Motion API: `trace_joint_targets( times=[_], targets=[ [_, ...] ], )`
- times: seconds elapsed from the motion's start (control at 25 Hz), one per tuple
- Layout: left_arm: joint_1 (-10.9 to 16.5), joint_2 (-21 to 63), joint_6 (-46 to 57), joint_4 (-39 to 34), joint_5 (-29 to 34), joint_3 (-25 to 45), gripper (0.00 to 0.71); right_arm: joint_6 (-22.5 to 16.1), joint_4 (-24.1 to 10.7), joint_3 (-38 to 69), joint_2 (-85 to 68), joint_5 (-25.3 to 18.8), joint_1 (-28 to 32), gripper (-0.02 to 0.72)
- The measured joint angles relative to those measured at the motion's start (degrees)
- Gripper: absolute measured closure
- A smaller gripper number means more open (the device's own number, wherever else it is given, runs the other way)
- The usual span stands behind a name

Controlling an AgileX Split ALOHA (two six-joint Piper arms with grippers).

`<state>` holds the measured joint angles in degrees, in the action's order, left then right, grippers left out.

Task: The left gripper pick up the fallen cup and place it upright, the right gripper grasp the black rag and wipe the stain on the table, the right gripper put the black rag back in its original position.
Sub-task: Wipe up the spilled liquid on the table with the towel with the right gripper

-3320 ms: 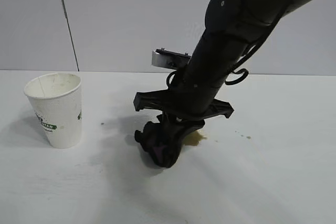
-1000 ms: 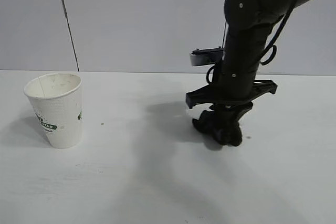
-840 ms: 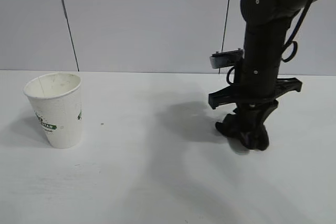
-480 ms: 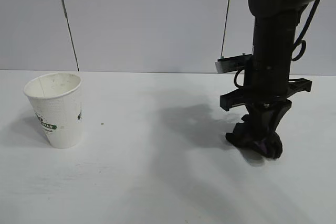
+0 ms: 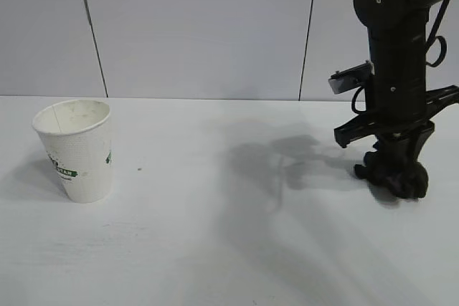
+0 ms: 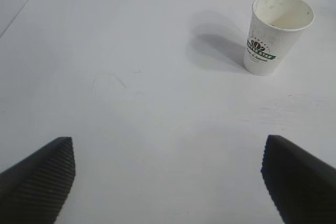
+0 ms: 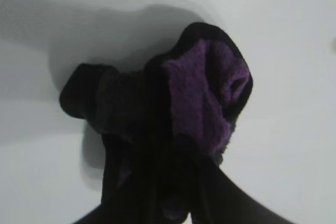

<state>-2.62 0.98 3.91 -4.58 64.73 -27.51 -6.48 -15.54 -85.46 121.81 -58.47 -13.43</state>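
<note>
Next, my right gripper puts the black rag down on the arm's shadow on the table (image 5: 288,176), nearer the white paper cup. The rag now hangs at or just above the table.
The white paper cup (image 5: 75,150) with green lettering stands upright at the table's (image 5: 215,241) left side. It also shows in the left wrist view, the cup (image 6: 275,32) far ahead of my left gripper (image 6: 168,179), which hangs open over bare tabletop with nothing between its fingers. At the far right my right gripper (image 5: 393,164) points straight down, shut on the black rag (image 5: 396,177), whose bunched end touches or nearly touches the table. Purple folds of the rag (image 7: 205,87) bulge out past the right gripper (image 7: 170,187). A blurred brownish spot shows at the right edge of the right wrist view.
Grey wall panels (image 5: 201,26) with dark vertical seams run behind the table. A tiny dark speck (image 5: 139,170) lies to the right of the cup. The right arm's shadow (image 5: 287,155) falls on the tabletop left of the rag.
My right arm has carried the rag steadily rightward across the table, from the middle to the far right. The cup has not moved.
</note>
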Motion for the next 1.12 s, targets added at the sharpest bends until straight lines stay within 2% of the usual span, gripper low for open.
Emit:
trace_joint_targets(
  times=[0.08, 0.28, 0.36, 0.44, 0.52, 0.56, 0.68, 0.76, 0.84, 0.96, 1.04, 1.12],
  targets=[
    [0.0, 0.0, 0.0, 0.0, 0.0, 0.0, 0.016, 0.3, -0.33, 0.0, 0.0, 0.45, 0.0, 0.63],
    [0.0, 0.0, 0.0, 0.0, 0.0, 0.0, 0.016, -3.39, -6.41, 0.0, 0.0, -0.88, 2.58, 0.63],
    [0.0, 0.0, 0.0, 0.0, 0.0, 0.0, 0.016, -3.92, -5.6, 0.0, 0.0, -1.43, 4.62, 0.63],
    [0.0, 0.0, 0.0, 0.0, 0.0, 0.0, 0.016, -2.99, -1.89, 0.0, 0.0, -1.75, 5.92, 0.63],
    [0.0, 0.0, 0.0, 0.0, 0.0, 0.0, 0.016, 1.06, 4.55, 0.0, 0.0, -1.46, 6.18, 0.63],
    [0.0, 0.0, 0.0, 0.0, 0.0, 0.0, 0.016, 3.15, 9.81, 0.0, 0.0, -1.1, 5.92, 0.63],
    [0.0, 0.0, 0.0, 0.0, 0.0, 0.0, 0.016, 9.4, 21.37, 0.0, 0.0, 1.79, 3.31, 0.63],
    [0.0, 0.0, 0.0, 0.0, 0.0, 0.0, 0.016, 11.27, 25.65, 0.0, 0.0, 5.9, 0.32, 0.63],
    [0.0, 0.0, 0.0, 0.0, 0.0, 0.0, 0.016, 11.7, 27.25, 0.0, 0.0, 11.5, -3.47, 0.63],
    [0.0, 0.0, 0.0, 0.0, 0.0, 0.0, 0.016, 11.2, 27.13, 0.0, 0.24, 19.31, -8.23, 0.63],
    [0.0, 0.0, 0.0, 0.0, 0.0, 0.0, 0.016, 9.22, 25.16, 0.0, 0.7, 22.91, -9.67, 0.63],
    [0.0, 0.0, 0.0, 0.0, 0.0, 0.0, 0.016, 6.01, 21.61, 0.0, 1.47, 23.68, -9.86, 0.63]
  ],
)
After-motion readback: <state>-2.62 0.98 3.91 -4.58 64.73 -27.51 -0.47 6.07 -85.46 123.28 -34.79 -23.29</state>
